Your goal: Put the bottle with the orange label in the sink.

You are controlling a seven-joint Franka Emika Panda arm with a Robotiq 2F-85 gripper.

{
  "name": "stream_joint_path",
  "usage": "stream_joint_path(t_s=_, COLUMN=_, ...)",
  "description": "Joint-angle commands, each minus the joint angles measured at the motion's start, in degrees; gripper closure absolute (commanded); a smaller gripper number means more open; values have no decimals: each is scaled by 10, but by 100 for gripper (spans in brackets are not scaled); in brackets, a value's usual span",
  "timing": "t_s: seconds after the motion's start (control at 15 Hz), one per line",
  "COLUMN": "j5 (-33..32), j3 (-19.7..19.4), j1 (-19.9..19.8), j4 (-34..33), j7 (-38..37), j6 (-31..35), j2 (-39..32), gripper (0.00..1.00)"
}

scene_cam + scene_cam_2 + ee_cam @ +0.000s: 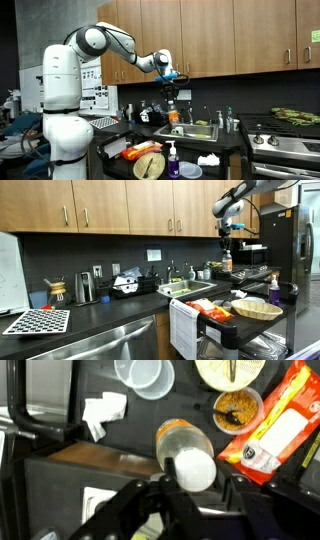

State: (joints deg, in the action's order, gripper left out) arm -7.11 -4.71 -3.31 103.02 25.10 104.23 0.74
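Note:
Next, I let go of the bottle with my gripper in the sink (179, 131), close to the sink's front rim, facing the black cart.
My gripper (173, 98) is shut on the bottle with the orange label (174, 113) and holds it upright in the air above the counter near the sink (190, 131). In an exterior view the gripper (226, 242) hangs the bottle (226, 258) to the right of the sink (186, 287). In the wrist view the gripper (190, 478) grips the bottle (186, 452) at its white cap, and the bottle points down toward the cart below.
A black cart (150, 165) in front holds a purple soap bottle (172, 160), an orange packet (283, 430), a clear cup (144, 377), a bowl of food (237, 408) and a white rag (102, 412). A faucet (170, 270) stands behind the sink. A stove (285, 143) lies beside it.

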Motion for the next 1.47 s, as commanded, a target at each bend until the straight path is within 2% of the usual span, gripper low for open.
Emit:
stream_joint_path(t_s=0.0, j5=26, j3=9, j1=3, j4=-30, j7=28, j6=74, j2=7, gripper=86)
stream_joint_path(t_s=0.27, j5=66, j3=8, j1=0, j4=-20, j7=74, j6=213, j2=11, gripper=86)
stream_joint_path(t_s=0.4, j5=107, j3=4, j1=-2, j4=0, j7=118, j6=295, j2=9, gripper=86)
stream_joint_path(t_s=0.47, j5=118, j3=3, j1=-2, j4=4, j7=124, j6=301, j2=3, gripper=86)
stream_joint_path(t_s=0.53, j5=121, j3=2, j1=-4, j4=7, j7=126, j6=281, j2=0, gripper=86)
stream_joint_path(t_s=0.8, j5=53, j3=0, j1=-9, j4=11, j7=70, j6=133, j2=-8, gripper=86)
stream_joint_path(t_s=1.2, j5=25, j3=1, j1=-9, j4=-9, j7=39, j6=-110, j2=-14, gripper=86)
stream_joint_path(t_s=1.4, j5=19, j3=1, j1=-9, j4=-20, j7=14, j6=-206, j2=-15, gripper=86)
